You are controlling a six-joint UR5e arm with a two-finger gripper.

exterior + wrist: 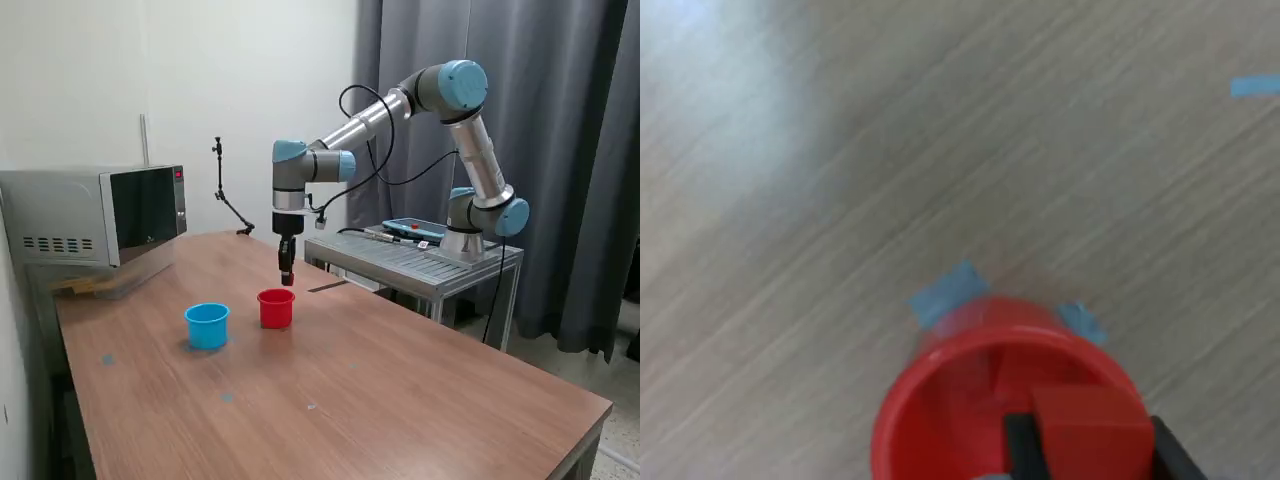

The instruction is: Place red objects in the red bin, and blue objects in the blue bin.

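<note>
My gripper needs to release the small red cube inside the red cup [276,310] [985,438], so that it ends up next to the other red cube.
My gripper [287,278] hangs just above the red cup [276,308], pointing straight down. In the wrist view the gripper [1092,452] is shut on a small red cube [1090,425], held over the open mouth of the red cup [940,420]. A second red shape [1005,372] lies inside the cup; it looks like another red cube. The light blue cup [207,325] stands beside the red cup, toward the exterior view's left. No dark blue cubes show in either view.
A microwave [95,215] stands at the table's far end, at the exterior view's left. The arm's base sits on a metal stand [420,258] beside the table. Blue tape marks [945,290] lie on the wooden table [380,400] by the red cup.
</note>
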